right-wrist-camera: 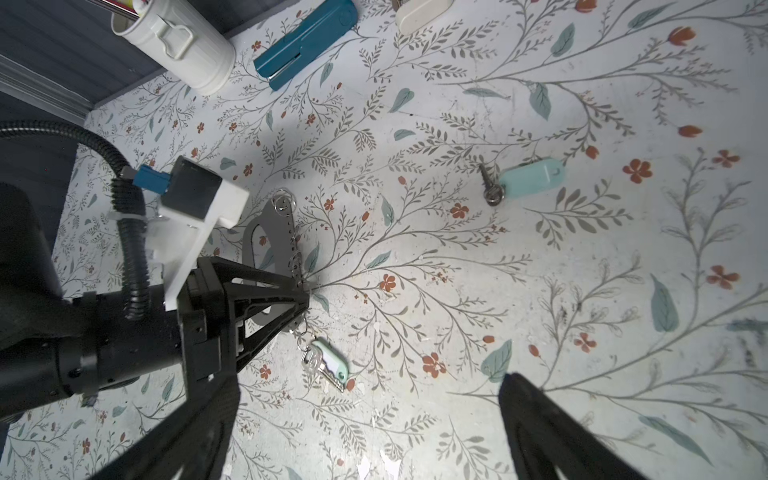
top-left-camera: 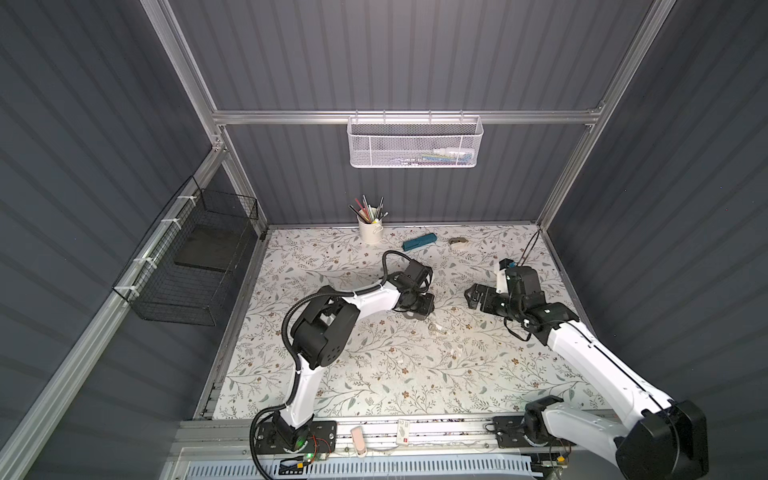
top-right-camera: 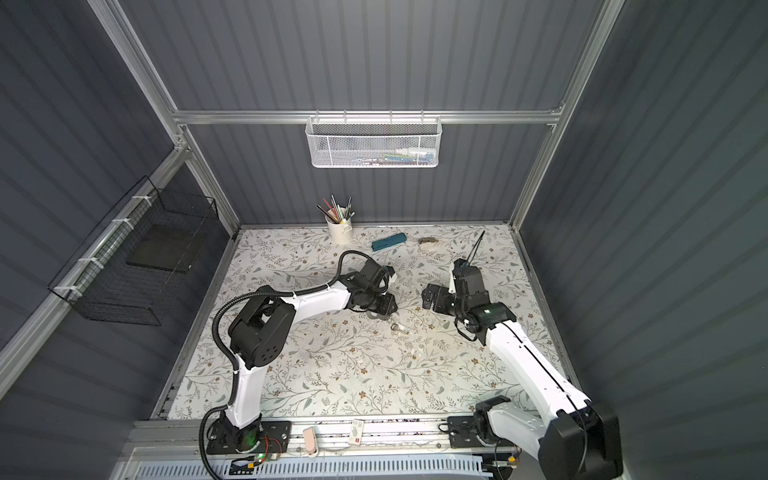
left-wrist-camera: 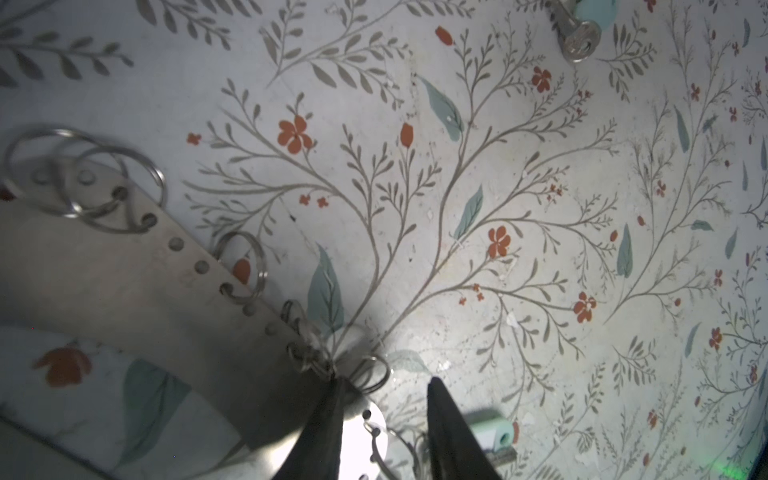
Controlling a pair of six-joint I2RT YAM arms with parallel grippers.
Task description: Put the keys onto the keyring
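Observation:
Next, my right gripper closes on a silver split ring (top-left-camera: 433, 307) (right-wrist-camera: 303, 293) of the keyring, near the end where the key with the mint tag hangs.
The keyring (right-wrist-camera: 272, 237), a flat dark-grey plate with silver split rings along one edge, lies on the floral table. My left gripper (right-wrist-camera: 306, 299) is part open around its ring edge; in the left wrist view the plate's end (left-wrist-camera: 370, 428) sits between the fingers (left-wrist-camera: 328, 419). One key with a mint tag (right-wrist-camera: 328, 365) hangs from a ring at that end, and shows in a top view (top-left-camera: 436, 328). A second tagged key (right-wrist-camera: 532, 178) lies loose, apart from the plate. My right gripper (right-wrist-camera: 370, 436) hovers open and empty to the right (top-left-camera: 473, 295).
At the back stand a white pen cup (top-left-camera: 370, 232), a dark-teal stapler (top-left-camera: 419, 242) and a small beige object (top-left-camera: 457, 242). A black wire basket (top-left-camera: 187, 266) hangs on the left wall, a white mesh basket (top-left-camera: 415, 141) on the back rail.

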